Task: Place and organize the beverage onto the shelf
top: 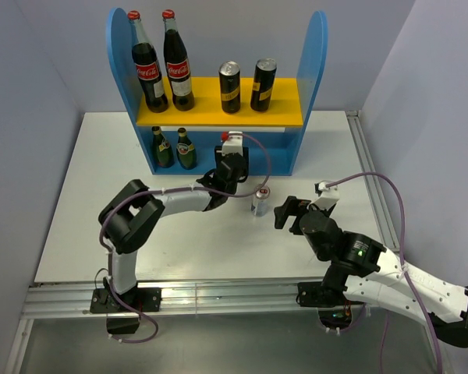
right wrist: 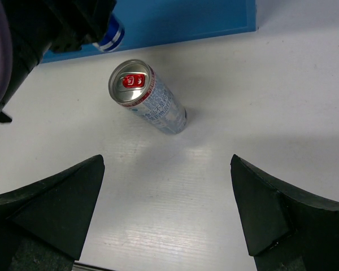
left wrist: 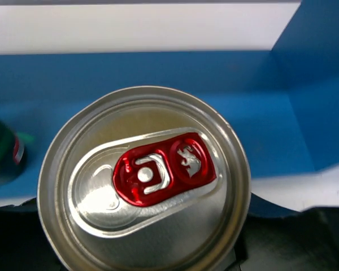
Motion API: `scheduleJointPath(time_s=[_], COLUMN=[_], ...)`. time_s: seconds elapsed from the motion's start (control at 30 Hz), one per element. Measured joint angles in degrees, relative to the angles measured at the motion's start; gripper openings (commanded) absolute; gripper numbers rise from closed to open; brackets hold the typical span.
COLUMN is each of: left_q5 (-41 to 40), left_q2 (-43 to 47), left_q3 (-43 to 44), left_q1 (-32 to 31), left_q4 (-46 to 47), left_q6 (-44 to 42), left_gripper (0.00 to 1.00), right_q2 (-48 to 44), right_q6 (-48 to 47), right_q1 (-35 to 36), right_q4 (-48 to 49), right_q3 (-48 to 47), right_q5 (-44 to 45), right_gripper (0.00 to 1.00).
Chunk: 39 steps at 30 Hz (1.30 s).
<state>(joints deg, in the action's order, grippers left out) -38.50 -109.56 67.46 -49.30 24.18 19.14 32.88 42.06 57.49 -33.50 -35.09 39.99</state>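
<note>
My left gripper is going to release the slim can on the blue shelf's lower level [top: 239,161] [left wrist: 161,176] between the green bottles and the side panel.
The blue shelf [top: 316,70] stands at the back, with two tall dark cans [top: 230,87] on its yellow upper board and two green bottles [top: 174,148] on the lower tier. My left gripper [top: 231,161] reaches into the lower tier and is shut on a slim can [left wrist: 144,180]. That can's silver top with a red tab fills the left wrist view, and its blue base [right wrist: 109,33] shows in the right wrist view. A second slim can [top: 260,201] [right wrist: 147,96] stands on the table. My right gripper [top: 285,212] [right wrist: 166,209] is open just to the right of it, apart from it.
Two tall red-capped cola bottles [top: 162,66] stand at the left of the upper board. One green bottle [left wrist: 3,152] shows at the left edge of the left wrist view. The shelf's blue back and right side panel [left wrist: 316,101] lie beyond the held can.
</note>
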Motion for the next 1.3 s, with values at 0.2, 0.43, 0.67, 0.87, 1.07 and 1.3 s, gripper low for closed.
scheduleJointPath(time_s=[0.2, 0.43, 0.67, 0.87, 1.07, 1.3], left_q5=[3.19, 5.77, 6.49, 6.78, 6.78, 6.75], left_q2=[-7.19, -13.99, -16.13, -17.84, -18.21, -18.21], left_q3=[6.93, 12.39, 15.15, 16.94, 17.51, 17.59], left_q1=[3.23, 4.63, 5.35, 5.33, 5.33, 5.33], left_q4=[0.04, -1.36, -1.46, -1.36, -0.7, -0.44], left_q6=[0.13, 0.92, 1.6, 1.53, 1.07, 1.11], left_gripper=[0.0, 0.0, 0.03, 0.52, 0.99, 0.99], right_q2=[-0.15, -0.96, -1.57, -1.73, -1.81, -1.95], right_q6=[-0.22, -0.76, -1.03, -1.05, -1.05, -1.05], right_q1=[0.0, 0.0, 0.0, 0.0, 0.0, 0.0], right_q4=[0.2, 0.66, 0.94, 0.96, 1.01, 1.38], right_q3=[0.11, 0.98, 1.03, 1.05, 1.07, 1.49], right_q5=[-0.2, -0.59, -0.61, -0.63, -0.61, -0.61], right_gripper=[1.0, 1.0, 1.0, 1.0, 1.0, 1.0])
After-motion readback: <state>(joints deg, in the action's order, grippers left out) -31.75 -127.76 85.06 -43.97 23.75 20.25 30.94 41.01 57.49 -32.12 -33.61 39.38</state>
